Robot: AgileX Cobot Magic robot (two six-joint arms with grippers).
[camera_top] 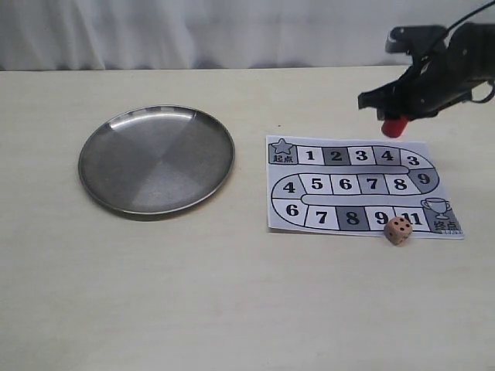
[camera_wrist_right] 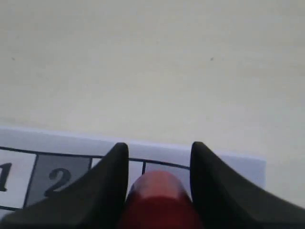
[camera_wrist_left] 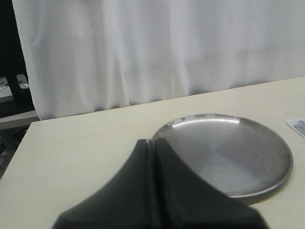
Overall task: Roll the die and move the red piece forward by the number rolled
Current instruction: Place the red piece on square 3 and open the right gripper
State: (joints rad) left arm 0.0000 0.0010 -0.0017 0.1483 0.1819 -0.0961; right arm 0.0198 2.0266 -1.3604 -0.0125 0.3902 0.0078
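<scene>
The robot's right gripper should put the red piece down on the far row's grey square (camera_top: 387,160) (camera_wrist_right: 164,194) beside the curved corner.
The pinkish-tan die (camera_top: 399,230) rests at the near right edge of the paper game board (camera_top: 356,185), beside square 11, its top face showing several dark pips. My right gripper (camera_top: 389,116) hovers above the board's far right corner, shut on the red piece (camera_top: 394,126), whose lower end pokes out beneath the fingers. In the right wrist view the red piece (camera_wrist_right: 159,198) sits clamped between both black fingers (camera_wrist_right: 107,181), with the board's squares behind it. My left gripper (camera_wrist_left: 153,143) is shut and empty, near the steel plate; the exterior view does not show it.
A round steel plate (camera_top: 156,159) lies on the table to the left of the board, also in the left wrist view as the plate (camera_wrist_left: 228,152). A white curtain (camera_top: 193,31) backs the table's far edge.
</scene>
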